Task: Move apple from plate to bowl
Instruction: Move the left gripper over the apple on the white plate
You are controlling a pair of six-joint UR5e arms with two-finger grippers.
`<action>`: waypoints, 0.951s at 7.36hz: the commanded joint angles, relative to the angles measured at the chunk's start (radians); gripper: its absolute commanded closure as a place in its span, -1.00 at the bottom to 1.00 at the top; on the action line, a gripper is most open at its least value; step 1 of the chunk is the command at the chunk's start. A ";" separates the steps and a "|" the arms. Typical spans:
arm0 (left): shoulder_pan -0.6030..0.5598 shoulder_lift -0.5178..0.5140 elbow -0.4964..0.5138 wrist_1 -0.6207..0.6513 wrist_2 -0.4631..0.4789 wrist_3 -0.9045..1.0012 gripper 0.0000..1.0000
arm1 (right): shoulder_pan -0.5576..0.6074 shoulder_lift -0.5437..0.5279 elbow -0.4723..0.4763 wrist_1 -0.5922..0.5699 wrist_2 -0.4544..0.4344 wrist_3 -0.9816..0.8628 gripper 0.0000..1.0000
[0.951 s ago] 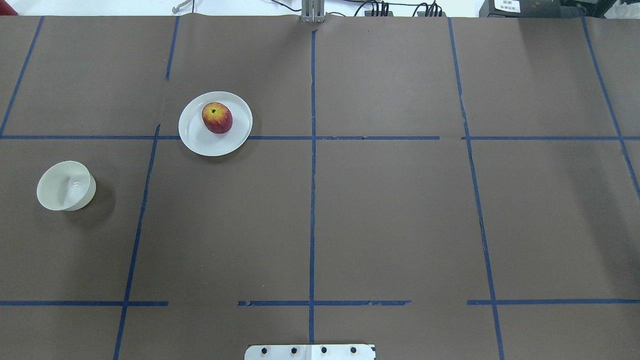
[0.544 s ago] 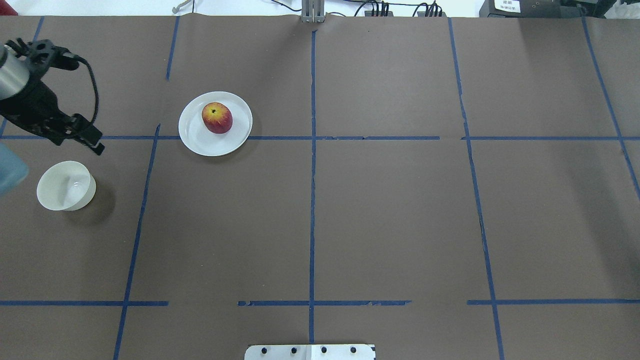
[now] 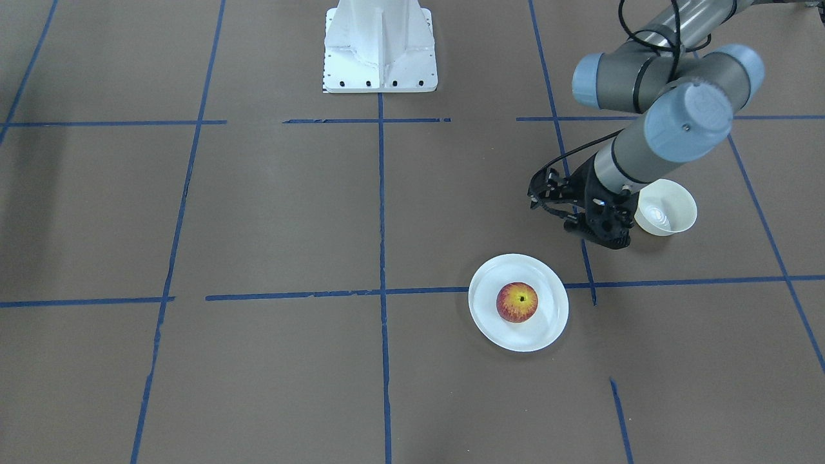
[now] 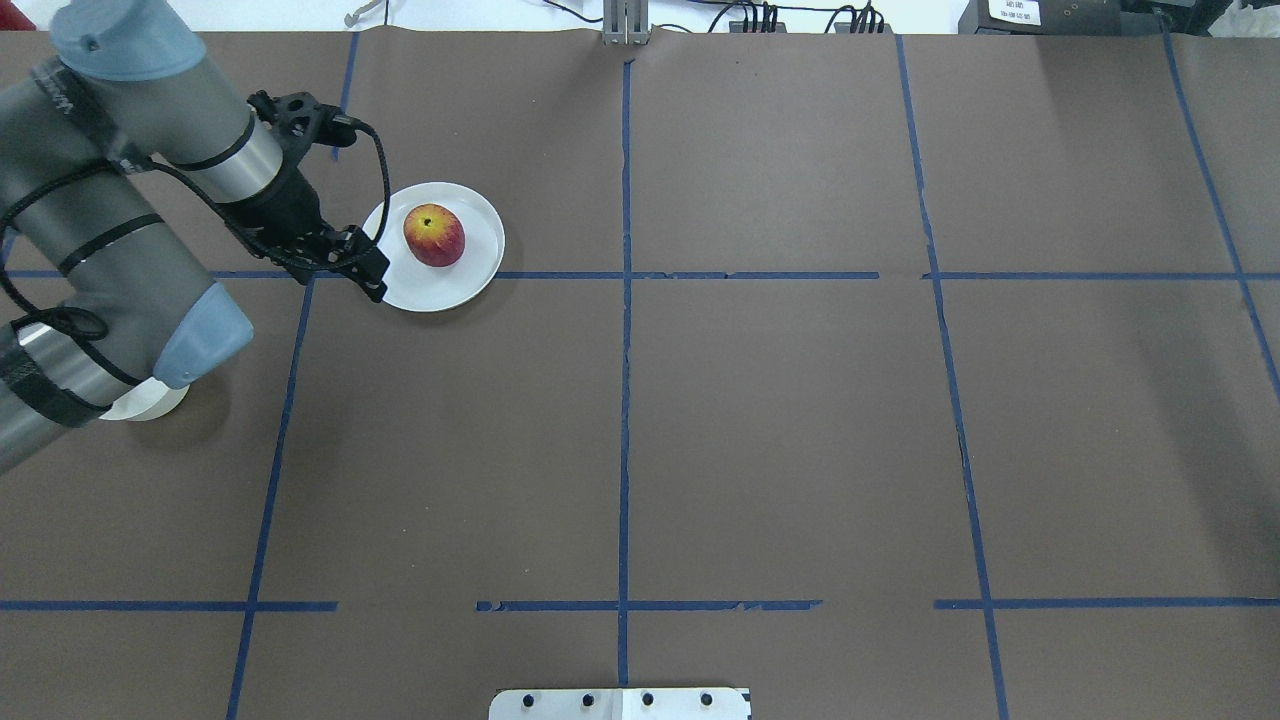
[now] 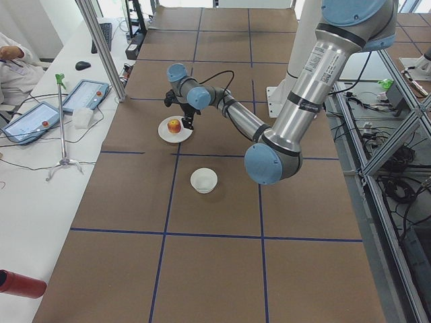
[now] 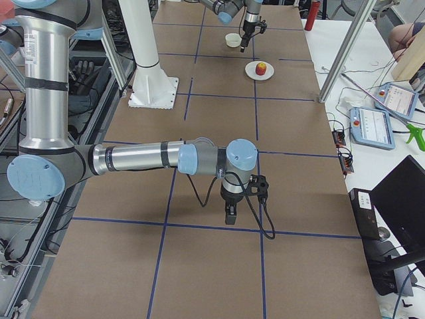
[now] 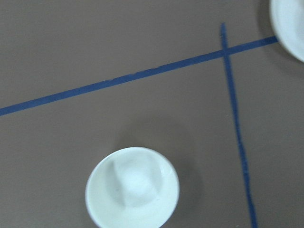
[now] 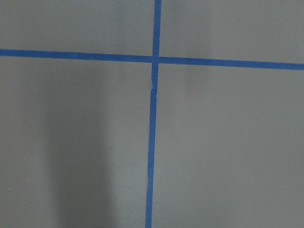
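The robot's left gripper will next come down and close on the sides of the apple (image 3: 516,303) in the middle of the white plate.
The red and yellow apple (image 4: 434,236) lies on the white plate (image 4: 470,282) at the far left of the table; both also show in the front view, the apple (image 3: 517,301) on the plate (image 3: 549,323). The cream bowl (image 3: 667,207) stands empty nearer the robot; in the overhead view the arm covers most of the bowl (image 4: 150,406). My left gripper (image 4: 372,282) hangs by the plate's left rim, between bowl and plate, and is open and empty. In the front view the left gripper (image 3: 612,241) touches nothing. My right gripper (image 6: 230,216) shows only in the right side view; I cannot tell its state.
The table is covered in brown paper (image 4: 800,420) with a grid of blue tape lines. The robot's white base (image 3: 380,45) stands at the table's near edge. The left wrist view looks down on the bowl (image 7: 132,187) and the plate's rim (image 7: 290,23).
My left arm has come in from the left edge and moved right, from above the bowl to the plate's left rim. It now covers most of the bowl. Apple, plate and bowl have not moved.
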 commanded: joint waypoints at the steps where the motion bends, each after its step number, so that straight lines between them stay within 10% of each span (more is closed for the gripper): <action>1: 0.013 -0.138 0.158 -0.061 0.077 -0.132 -1.00 | 0.000 0.000 0.000 0.000 0.001 -0.001 -1.00; 7: 0.024 -0.276 0.401 -0.139 0.275 -0.129 -1.00 | 0.000 0.000 0.000 0.000 0.001 0.000 -1.00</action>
